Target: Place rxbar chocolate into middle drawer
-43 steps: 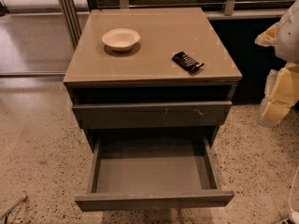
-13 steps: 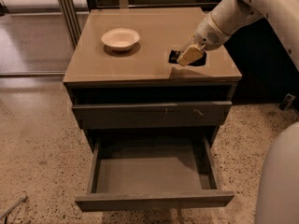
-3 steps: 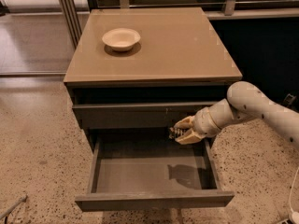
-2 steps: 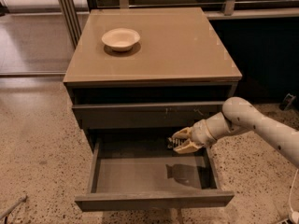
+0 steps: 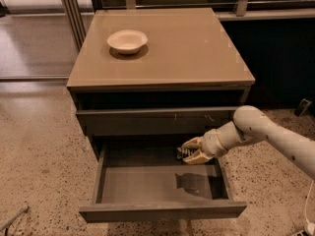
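My gripper is going to release the rxbar chocolate. It will set it on the grey drawer's bottom, just off its centre [image 5: 180,171] toward the arm.
My gripper [image 5: 189,151] reaches in from the right over the back right part of the open middle drawer [image 5: 162,211]. It is shut on the rxbar chocolate [image 5: 181,153], a small black bar that shows between the pale fingers [image 5: 193,143]. The bar hangs a little above the grey drawer floor, and its shadow falls on the floor in front of it. The white arm covers the drawer's right back corner.
A white bowl [image 5: 127,40] stands on the tan cabinet top [image 5: 197,48] at the back left. A shut drawer front [image 5: 147,121] with small pale scratches sits above the open one. Speckled floor surrounds the cabinet. Metal frame legs [image 5: 71,14] stand behind left.
The gripper took the bar off the cabinet top, carried it down the front, and in the last second has lowered further into the open drawer.
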Available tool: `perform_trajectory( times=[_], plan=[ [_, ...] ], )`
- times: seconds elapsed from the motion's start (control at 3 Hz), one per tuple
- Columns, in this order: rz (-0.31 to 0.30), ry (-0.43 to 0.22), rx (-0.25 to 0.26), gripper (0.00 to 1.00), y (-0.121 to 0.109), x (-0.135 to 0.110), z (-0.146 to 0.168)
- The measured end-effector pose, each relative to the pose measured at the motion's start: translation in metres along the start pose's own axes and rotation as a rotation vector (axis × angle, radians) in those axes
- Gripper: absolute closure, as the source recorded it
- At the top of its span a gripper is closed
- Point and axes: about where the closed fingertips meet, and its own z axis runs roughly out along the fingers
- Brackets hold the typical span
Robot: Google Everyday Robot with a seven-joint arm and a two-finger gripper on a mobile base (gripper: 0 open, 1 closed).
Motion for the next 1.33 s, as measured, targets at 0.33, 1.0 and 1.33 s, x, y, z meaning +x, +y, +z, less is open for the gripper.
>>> perform_trajectory(
  times=[0.33,1.0,1.33],
  plan=[
    [-0.023,0.01,0.024,1.0,0.001,0.027,0.013],
    [-0.09,0.037,0.081,1.0,-0.002,0.071,0.049],
    [-0.097,0.043,0.074,1.0,-0.009,0.085,0.071]
  ],
)
